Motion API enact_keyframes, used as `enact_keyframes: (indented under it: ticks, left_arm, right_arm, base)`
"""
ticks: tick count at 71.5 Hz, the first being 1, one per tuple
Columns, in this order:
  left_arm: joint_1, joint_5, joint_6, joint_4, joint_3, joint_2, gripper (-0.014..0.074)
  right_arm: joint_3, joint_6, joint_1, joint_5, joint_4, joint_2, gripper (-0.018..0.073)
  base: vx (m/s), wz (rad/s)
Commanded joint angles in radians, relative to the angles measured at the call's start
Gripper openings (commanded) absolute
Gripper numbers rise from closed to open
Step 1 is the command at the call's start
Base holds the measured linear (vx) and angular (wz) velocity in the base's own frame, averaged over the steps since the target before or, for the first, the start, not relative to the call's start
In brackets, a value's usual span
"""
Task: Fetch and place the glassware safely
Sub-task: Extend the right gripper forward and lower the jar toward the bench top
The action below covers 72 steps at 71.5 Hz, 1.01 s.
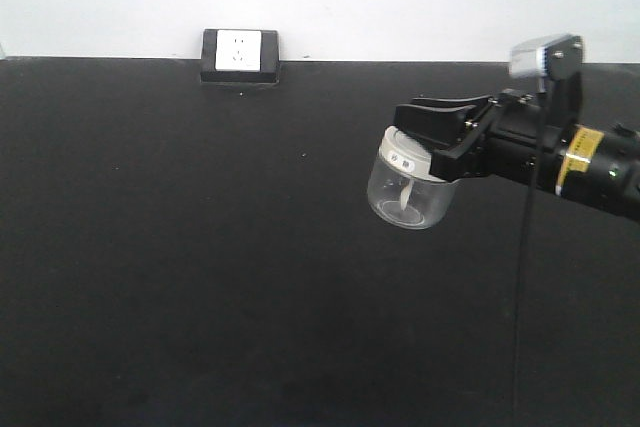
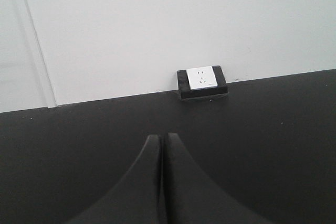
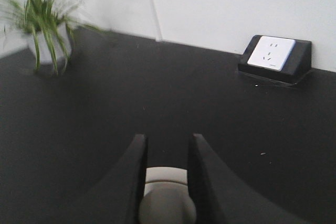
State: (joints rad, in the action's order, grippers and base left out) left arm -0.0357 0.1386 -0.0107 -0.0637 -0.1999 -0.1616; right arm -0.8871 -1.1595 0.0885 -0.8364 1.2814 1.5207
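Note:
The jar will go down from my right gripper near the middle of the black tabletop (image 1: pixel 363 234), well away from the socket box.
The glassware (image 1: pixel 408 187) is a small clear jar with a cream-white lid. It hangs tilted above the black tabletop (image 1: pixel 200 247) at the right of the front view. My right gripper (image 1: pixel 420 132) reaches in from the right and is shut on the jar's lid. In the right wrist view the lid (image 3: pixel 165 176) and its round knob (image 3: pixel 167 208) sit between the two black fingers of the right gripper (image 3: pixel 167 137). The glass body is hidden there. My left gripper (image 2: pixel 160 137) shows only in its own wrist view, shut with nothing between its jaws.
A black box with a white wall socket (image 1: pixel 240 55) stands at the table's back edge against the white wall; the socket (image 2: pixel 202 80) also shows ahead of the left gripper. A potted green plant (image 3: pixel 44 24) stands far left in the right wrist view, with the socket (image 3: pixel 274 56) at its right.

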Motion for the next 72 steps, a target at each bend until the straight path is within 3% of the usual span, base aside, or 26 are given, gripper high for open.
enact_keyframes:
  ticks: [1,20,29,38,72]
  left_arm:
    - [0.001,-0.070,-0.009,0.006,-0.029,-0.013,-0.0007]
    - [0.001,-0.070,-0.009,0.006,-0.029,-0.013,-0.0007]
    - [0.001,-0.070,-0.009,0.006,-0.029,-0.013,-0.0007]
    - [0.001,-0.070,-0.009,0.006,-0.029,-0.013,-0.0007]
    - [0.001,-0.070,-0.009,0.006,-0.029,-0.013,-0.0007]
  right_arm:
    - [-0.116,0.047,-0.003,-0.105,0.035,0.019,-0.0001]
    - [-0.294,0.145,-0.003,-0.187,0.047,0.193,-0.0001]
    - [-0.335,0.243,-0.003,-0.237,0.035,0.268,-0.0001]
    - [-0.350,0.350,-0.003,-0.299,0.026,0.339,-0.0001]
    - [-0.350,0.516,-0.003,-0.366,-0.075,0.543,-0.0001]
  base:
    - [0.00,0.00]
    - [0.00,0.00]
    - [0.00,0.00]
    - [0.00,0.00]
    - [0.00,0.00]
